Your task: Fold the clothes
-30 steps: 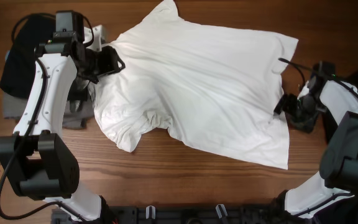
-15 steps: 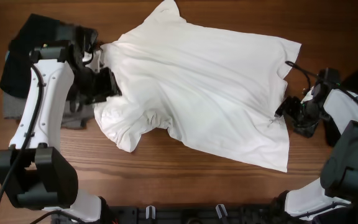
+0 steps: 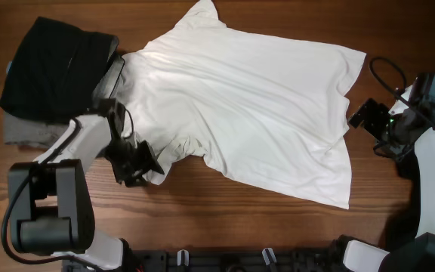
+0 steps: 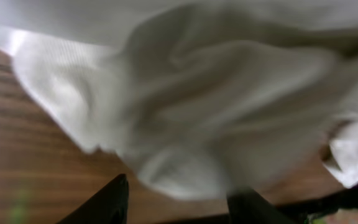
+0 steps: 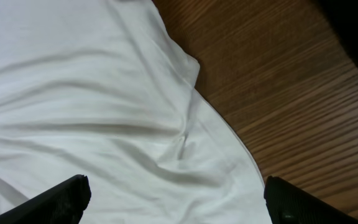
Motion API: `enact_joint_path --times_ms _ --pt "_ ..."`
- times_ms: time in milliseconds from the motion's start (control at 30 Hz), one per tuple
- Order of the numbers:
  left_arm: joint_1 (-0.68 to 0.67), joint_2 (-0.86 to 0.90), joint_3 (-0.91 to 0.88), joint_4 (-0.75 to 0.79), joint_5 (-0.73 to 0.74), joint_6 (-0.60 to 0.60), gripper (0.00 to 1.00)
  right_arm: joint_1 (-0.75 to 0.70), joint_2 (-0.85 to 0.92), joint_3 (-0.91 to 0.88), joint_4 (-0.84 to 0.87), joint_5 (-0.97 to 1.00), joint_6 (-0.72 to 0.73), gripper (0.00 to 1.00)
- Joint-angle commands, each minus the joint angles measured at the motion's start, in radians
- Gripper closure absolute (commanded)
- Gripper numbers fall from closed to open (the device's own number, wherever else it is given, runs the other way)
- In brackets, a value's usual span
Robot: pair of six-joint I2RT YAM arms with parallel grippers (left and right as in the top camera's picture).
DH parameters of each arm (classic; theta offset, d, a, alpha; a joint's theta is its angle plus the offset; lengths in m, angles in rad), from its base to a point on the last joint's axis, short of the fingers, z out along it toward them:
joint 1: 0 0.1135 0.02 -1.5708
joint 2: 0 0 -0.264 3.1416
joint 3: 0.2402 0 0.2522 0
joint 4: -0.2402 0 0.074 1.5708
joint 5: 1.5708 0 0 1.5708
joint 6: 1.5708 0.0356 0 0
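I will next grab the white T-shirt with my right gripper by its hem's near corner (image 3: 347,202), the one nearest the front edge of the table.
The clothes' white T-shirt (image 3: 240,98) lies spread across the middle of the table, plain side up, with a crumpled sleeve (image 3: 161,155) at its lower left. My left gripper (image 3: 148,160) sits low at that sleeve. In the left wrist view its fingers (image 4: 114,199) stand apart over bare wood, the bunched white fabric (image 4: 191,118) just ahead of them and nothing pinched. My right gripper (image 3: 359,117) hovers off the shirt's right edge. Seen from the right wrist, the gripper (image 5: 179,199) is wide open above the shirt's hem (image 5: 222,130).
A black garment (image 3: 51,64) lies on a grey one (image 3: 21,130) at the back left corner, touching the shirt's shoulder. Something dark (image 5: 353,25) lies on the wood beyond the shirt at the far right. Bare wood runs along the front edge (image 3: 240,227).
My left gripper dropped from the shirt's upper-left shoulder to the lower-left sleeve. My right gripper rose straight up and opened wider. The shirt's left side stayed crumpled.
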State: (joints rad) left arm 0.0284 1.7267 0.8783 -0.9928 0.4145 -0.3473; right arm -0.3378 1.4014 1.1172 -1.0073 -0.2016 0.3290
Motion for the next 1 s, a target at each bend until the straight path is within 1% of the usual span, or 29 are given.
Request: enact_joint_path --times_ms 0,33,100,133,167,200,233,300,400,467,567,633,767,867,967 --pt "0.001 -0.012 -0.112 0.108 0.034 -0.089 0.46 -0.003 0.001 0.006 0.000 -0.010 0.011 0.05" --pt "0.001 -0.012 -0.137 0.150 0.032 -0.104 0.46 -0.003 0.001 0.006 0.000 -0.010 0.011 0.05" --pt "0.001 -0.012 -0.164 0.211 0.030 -0.107 0.49 -0.003 0.001 0.006 0.000 -0.010 0.011 0.05" --pt "0.001 -0.012 -0.172 0.237 0.030 -0.107 0.53 -0.003 0.001 0.006 0.000 -0.010 0.011 0.05" --pt "0.001 -0.012 -0.174 0.247 0.029 -0.106 0.59 -0.003 0.001 0.006 0.000 -0.010 0.011 0.05" --pt "0.001 -0.012 -0.174 0.249 0.026 -0.106 0.68 -0.003 0.001 0.006 0.000 -0.009 0.010 0.05" --pt "0.001 -0.012 -0.174 0.246 0.026 -0.106 0.81 -0.003 0.001 0.006 0.000 -0.009 0.006 0.05" --pt "0.002 -0.012 -0.174 0.213 0.020 -0.106 0.96 -0.003 0.001 0.006 0.000 -0.009 -0.003 0.05" --pt "0.023 -0.014 -0.164 0.139 0.006 -0.106 0.96 -0.003 0.001 0.006 0.000 -0.009 -0.014 0.05" --pt "0.066 -0.032 -0.143 0.055 -0.015 -0.106 0.96 -0.003 0.001 0.006 0.000 -0.009 -0.014 0.05" --pt "0.158 -0.103 -0.104 -0.043 -0.052 -0.102 0.96 -0.003 0.001 0.006 0.001 -0.008 -0.015 0.05" --pt "0.239 -0.183 -0.084 -0.087 -0.076 -0.102 0.96 -0.003 0.001 0.006 0.001 -0.006 -0.015 0.05" --pt "0.375 -0.339 -0.077 -0.136 -0.133 -0.102 0.96 -0.003 0.001 0.006 0.000 -0.002 -0.014 0.04" --pt "0.463 -0.440 -0.077 -0.157 -0.131 -0.103 0.96 -0.003 0.002 0.006 -0.004 -0.002 -0.011 0.02" --pt "0.508 -0.495 -0.077 -0.160 -0.131 -0.106 0.96 -0.004 0.010 -0.013 -0.034 0.043 0.051 0.00"
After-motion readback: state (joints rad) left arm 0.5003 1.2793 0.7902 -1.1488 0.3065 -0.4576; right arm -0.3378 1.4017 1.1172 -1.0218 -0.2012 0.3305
